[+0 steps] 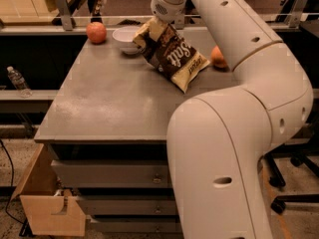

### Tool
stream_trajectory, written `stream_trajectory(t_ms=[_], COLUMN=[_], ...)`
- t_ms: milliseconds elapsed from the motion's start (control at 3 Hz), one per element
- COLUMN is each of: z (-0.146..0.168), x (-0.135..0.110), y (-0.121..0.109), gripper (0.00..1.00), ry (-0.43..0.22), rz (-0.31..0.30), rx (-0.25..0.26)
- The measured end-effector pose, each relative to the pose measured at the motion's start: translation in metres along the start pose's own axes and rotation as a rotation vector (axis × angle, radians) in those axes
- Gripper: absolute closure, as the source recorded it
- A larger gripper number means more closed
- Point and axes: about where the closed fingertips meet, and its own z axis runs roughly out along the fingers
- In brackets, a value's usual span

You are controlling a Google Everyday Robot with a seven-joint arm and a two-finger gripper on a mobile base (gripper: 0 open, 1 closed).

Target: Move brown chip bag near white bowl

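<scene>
My gripper is going to let go of the brown chip bag on the grey table [162, 56], right up against the white bowl.
The brown chip bag [175, 58] hangs tilted over the back of the grey table [109, 103], its lower pale yellow end touching or just above the top. My gripper [155, 30] comes down from the white arm and is shut on the bag's upper pale yellow end. The white bowl [124, 37] stands just left of the bag's upper end, close to the gripper.
One orange fruit [96, 32] lies left of the bowl at the back edge. Another [218, 57] lies right of the bag, partly behind my arm. A water bottle [17, 81] stands on a low shelf at left. An open cardboard box stands on the floor at bottom left.
</scene>
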Motion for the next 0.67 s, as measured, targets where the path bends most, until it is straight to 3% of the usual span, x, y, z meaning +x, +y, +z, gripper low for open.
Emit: stream_trajectory(t_ms=[667], z=[0.0048], x=[-0.0228], y=[0.0054], gripper=[1.00], ry=[-0.055], rz=[-0.020], rx=[-0.028])
